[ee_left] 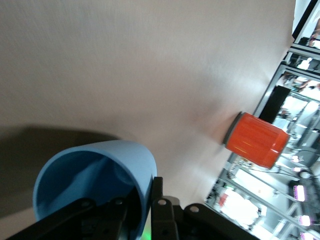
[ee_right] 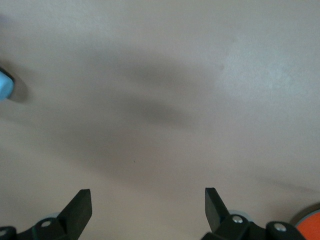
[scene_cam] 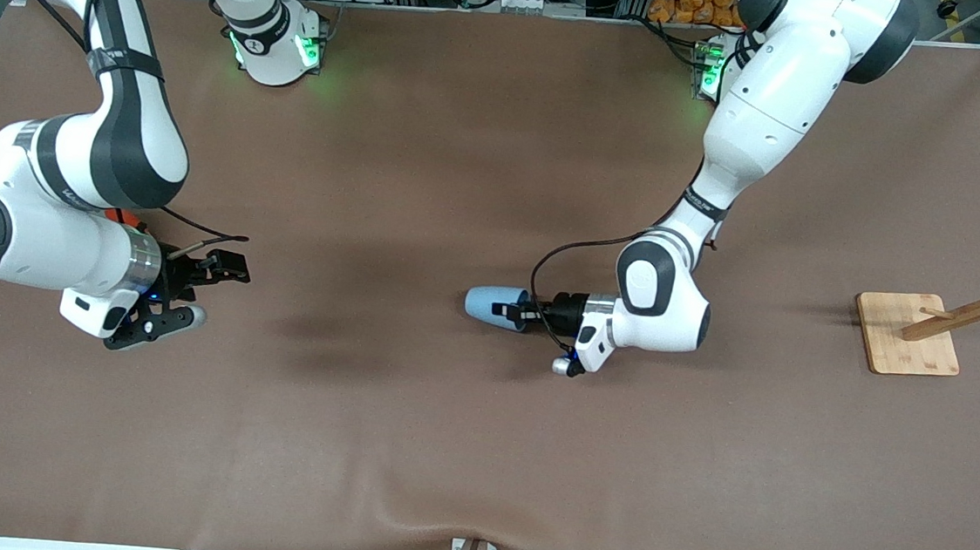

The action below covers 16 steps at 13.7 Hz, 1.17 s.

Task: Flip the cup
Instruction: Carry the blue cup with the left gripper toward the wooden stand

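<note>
Next, my left gripper releases the light-blue cup on the bare brown mat [scene_cam: 748,353] just short of the wooden peg rack.
The light-blue cup [scene_cam: 488,303] is on its side in the air over the middle of the table, its mouth toward my left gripper [scene_cam: 512,312]. The left gripper is shut on the cup's rim. In the left wrist view one finger is inside the cup [ee_left: 95,175] and the other finger [ee_left: 159,200] is outside against the wall. My right gripper [scene_cam: 224,267] is open and empty over the right arm's end of the table. Its fingers [ee_right: 82,202] stand wide apart above bare table. A sliver of the cup [ee_right: 4,85] shows at the edge of the right wrist view.
An orange can [ee_left: 256,139] stands on the table by the right arm, mostly hidden under it in the front view [scene_cam: 123,217]. A wooden peg rack [scene_cam: 909,334] stands at the left arm's end. The brown table mat [scene_cam: 441,446] is bare elsewhere.
</note>
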### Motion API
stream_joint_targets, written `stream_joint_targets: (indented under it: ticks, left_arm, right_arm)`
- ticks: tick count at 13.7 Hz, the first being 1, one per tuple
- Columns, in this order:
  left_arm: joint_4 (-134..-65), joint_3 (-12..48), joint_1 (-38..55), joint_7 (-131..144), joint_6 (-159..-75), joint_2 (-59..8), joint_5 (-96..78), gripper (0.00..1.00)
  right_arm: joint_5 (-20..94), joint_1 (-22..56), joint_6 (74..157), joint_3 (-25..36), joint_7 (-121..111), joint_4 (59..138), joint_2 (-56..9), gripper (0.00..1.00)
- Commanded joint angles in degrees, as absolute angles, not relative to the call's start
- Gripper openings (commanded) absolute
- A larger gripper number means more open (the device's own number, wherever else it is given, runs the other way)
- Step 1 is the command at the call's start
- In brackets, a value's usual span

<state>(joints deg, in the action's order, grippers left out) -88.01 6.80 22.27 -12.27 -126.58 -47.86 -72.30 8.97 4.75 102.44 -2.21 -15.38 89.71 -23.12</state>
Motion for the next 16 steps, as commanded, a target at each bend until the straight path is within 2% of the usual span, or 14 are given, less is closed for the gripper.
stream_joint_targets:
  ticks: [1, 4, 7, 10, 13, 15, 16]
  left_arm:
    - [-89.12, 3.62, 21.88, -11.87, -127.00, -41.68, -62.36, 0.00]
    - [-90.95, 0.71, 20.66, -9.16, -126.04, -36.05, -54.00, 0.00]
    - [-92.64, 0.70, 15.22, -7.73, -124.38, -32.09, -35.22, 0.00]
    - [-93.87, 0.70, 9.08, -7.21, -123.84, -29.80, -20.52, 0.00]
    - [-99.13, -0.17, 8.17, 0.05, -126.81, -26.99, -15.05, 0.00]
    - [-103.68, -0.09, 8.52, 9.53, -131.28, -25.24, -12.31, 0.00]
    - [-108.24, -0.17, 9.22, 12.19, -136.18, -23.22, -11.70, 0.00]
  right_arm:
    - [10.20, 2.38, 102.05, -3.16, -15.12, 91.75, -21.63, 1.00]
    - [9.58, -0.69, 97.50, -2.99, -15.12, 92.90, -15.93, 1.00]
    - [5.56, -3.42, 89.76, -1.85, -11.61, 92.38, -7.94, 1.00]
    - [1.94, -3.78, 86.58, -1.58, -9.68, 91.32, -1.60, 1.00]
    - [-0.08, -3.17, 79.12, -0.79, -1.86, 85.89, -0.70, 1.00]
    - [0.09, -1.68, 79.19, 1.31, -1.67, 84.64, -0.79, 1.00]
    - [0.35, -0.63, 79.19, 2.19, -1.67, 84.55, -0.70, 1.00]
